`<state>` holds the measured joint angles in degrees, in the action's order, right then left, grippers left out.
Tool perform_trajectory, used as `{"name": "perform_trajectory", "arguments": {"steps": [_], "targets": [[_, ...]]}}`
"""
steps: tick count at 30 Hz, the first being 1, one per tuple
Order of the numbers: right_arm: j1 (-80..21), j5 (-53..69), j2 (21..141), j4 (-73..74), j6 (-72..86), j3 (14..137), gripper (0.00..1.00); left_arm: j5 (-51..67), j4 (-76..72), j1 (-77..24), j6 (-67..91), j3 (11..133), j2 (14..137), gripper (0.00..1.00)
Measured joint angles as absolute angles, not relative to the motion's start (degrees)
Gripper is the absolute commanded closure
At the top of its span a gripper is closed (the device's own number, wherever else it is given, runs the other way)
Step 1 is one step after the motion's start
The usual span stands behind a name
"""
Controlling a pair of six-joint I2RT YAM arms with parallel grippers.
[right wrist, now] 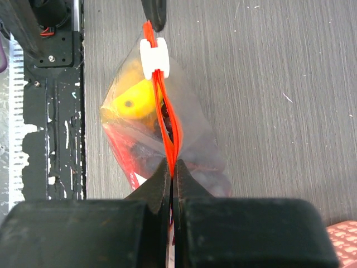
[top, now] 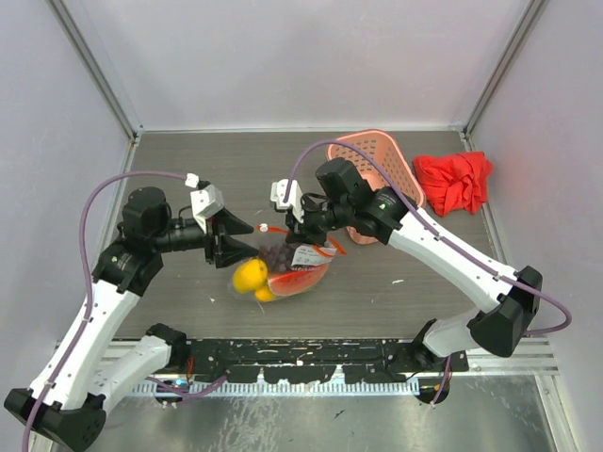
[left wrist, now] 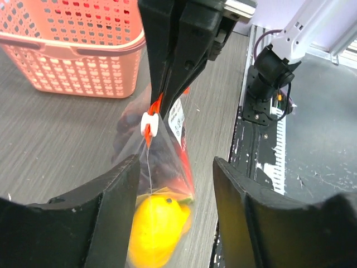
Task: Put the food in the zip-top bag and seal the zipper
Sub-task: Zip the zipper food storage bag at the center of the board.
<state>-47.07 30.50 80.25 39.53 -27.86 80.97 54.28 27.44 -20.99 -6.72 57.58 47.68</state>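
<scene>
I should pinch that zipper end (right wrist: pixel 148 29), which hangs free past the white slider, with my left gripper before my right gripper takes the slider and pulls it along.
The clear zip-top bag (top: pixel 287 271) rests on the table between my two grippers, its top edge held up. Inside it I see the yellow piece (left wrist: pixel 156 229), the orange piece (top: pixel 265 294) and the dark purple grape bunch (right wrist: pixel 198 174). My right gripper (right wrist: pixel 173 167) is shut on the orange-red zipper (right wrist: pixel 163 111) and holds the bag up. A white slider (right wrist: pixel 154 57) sits on the zipper towards the left gripper's end. My left gripper (left wrist: pixel 175 167) is open, its fingers (left wrist: pixel 111 195) on either side of the bag's lower part. The lime-green ball is not clearly visible.
The pink lattice basket (top: pixel 377 155) stands behind the right arm and fills the upper left of the left wrist view (left wrist: pixel 72 44). A red cloth (top: pixel 455 181) lies at the far right. The black base rail (top: pixel 311 358) runs along the near edge.
</scene>
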Motion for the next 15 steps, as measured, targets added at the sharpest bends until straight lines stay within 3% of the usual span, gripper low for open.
{"name": "perform_trajectory", "arguments": {"steps": [8,11,15], "targets": [[-47.03,29.61,80.09,39.48,-26.59,80.93,1.0,51.96,14.94,-21.04,3.46,50.39,50.13,0.33],[-47.03,29.63,80.09,39.48,-26.37,80.86,1.0,51.4,11.9,-21.04,5.69,49.8,52.03,0.35],[-47.03,29.67,80.09,39.44,-26.06,80.73,1.0,51.79,8.64,-21.06,7.68,49.78,53.76,0.45]]}}
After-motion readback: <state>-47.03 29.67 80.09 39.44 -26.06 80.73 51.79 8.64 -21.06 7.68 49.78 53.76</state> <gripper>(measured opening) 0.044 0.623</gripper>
